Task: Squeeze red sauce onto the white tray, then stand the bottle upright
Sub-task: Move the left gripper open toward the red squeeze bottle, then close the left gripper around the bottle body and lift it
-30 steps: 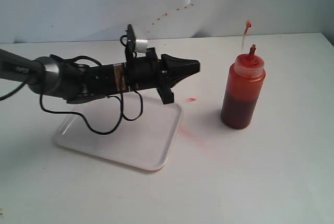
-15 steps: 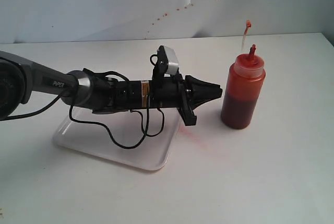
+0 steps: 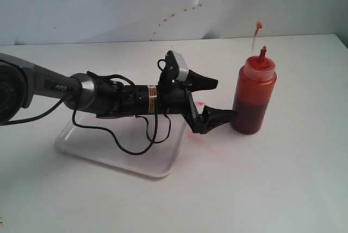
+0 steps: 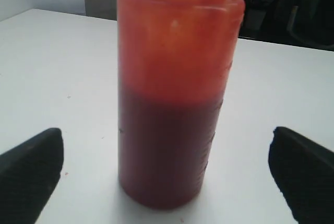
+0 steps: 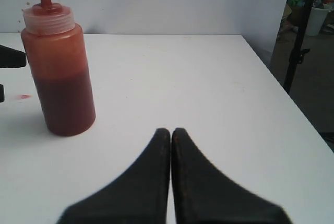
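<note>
I should move my left gripper forward next and close it around the lower half (image 3: pixel 250 115) (image 4: pixel 166 148) of the bottle, where the sauce looks dark.
The bottle (image 3: pixel 253 94) stands upright on the table right of the white tray (image 3: pixel 157 163); its tethered tip cap sticks up above the nozzle. My left gripper (image 3: pixel 226 99) is open just left of the bottle, level with its lower half. In the left wrist view the bottle (image 4: pixel 175 93) stands ahead, between the spread fingers (image 4: pixel 28 174), apart from both. My right gripper (image 5: pixel 171 132) is shut and empty, well off from the bottle (image 5: pixel 61 78). No blob of red sauce shows on the bare part of the tray; the arm covers the rest.
A pink speck (image 3: pixel 200 103) and a faint pink smear (image 3: pixel 198 138) mark the table by the tray's far-right corner. Small red splashes dot the back wall (image 3: pixel 185 9). The table's right edge (image 5: pixel 284 96) runs beside the right gripper.
The left arm moved right and down toward the bottle, rolled its wrist, then opened its jaws. The bottle, tray and right gripper have not moved.
</note>
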